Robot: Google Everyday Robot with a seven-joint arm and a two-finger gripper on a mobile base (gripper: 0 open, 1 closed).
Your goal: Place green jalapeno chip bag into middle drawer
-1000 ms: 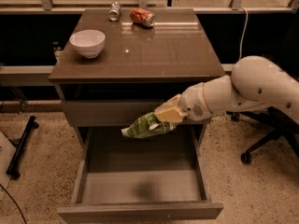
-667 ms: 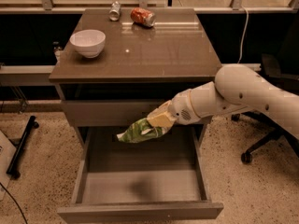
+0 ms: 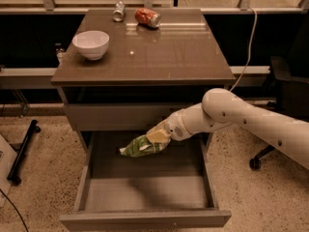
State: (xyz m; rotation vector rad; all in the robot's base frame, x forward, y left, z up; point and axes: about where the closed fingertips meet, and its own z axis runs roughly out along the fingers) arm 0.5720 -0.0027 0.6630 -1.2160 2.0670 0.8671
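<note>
The green jalapeno chip bag will be released near the middle of the open drawer's bare grey bottom (image 3: 164, 176).
The green jalapeno chip bag (image 3: 140, 145) hangs tilted, its free end pointing left and down, over the back half of the open middle drawer (image 3: 145, 195). My gripper (image 3: 157, 136) is shut on the bag's right end and holds it above the drawer's bare grey bottom, just below the closed upper drawer front. My white arm reaches in from the right. The bag does not touch the drawer floor.
On the cabinet top (image 3: 183, 57) stand a white bowl (image 3: 91, 44) at the left, a red crushed can (image 3: 147, 17) and a small silver can (image 3: 119, 11) at the back. An office chair (image 3: 285, 100) stands at the right. A black stand leg (image 3: 21, 151) lies at the left.
My arm has swung left and lower, carrying the bag further in over the open drawer. The bag stays in my grip.
</note>
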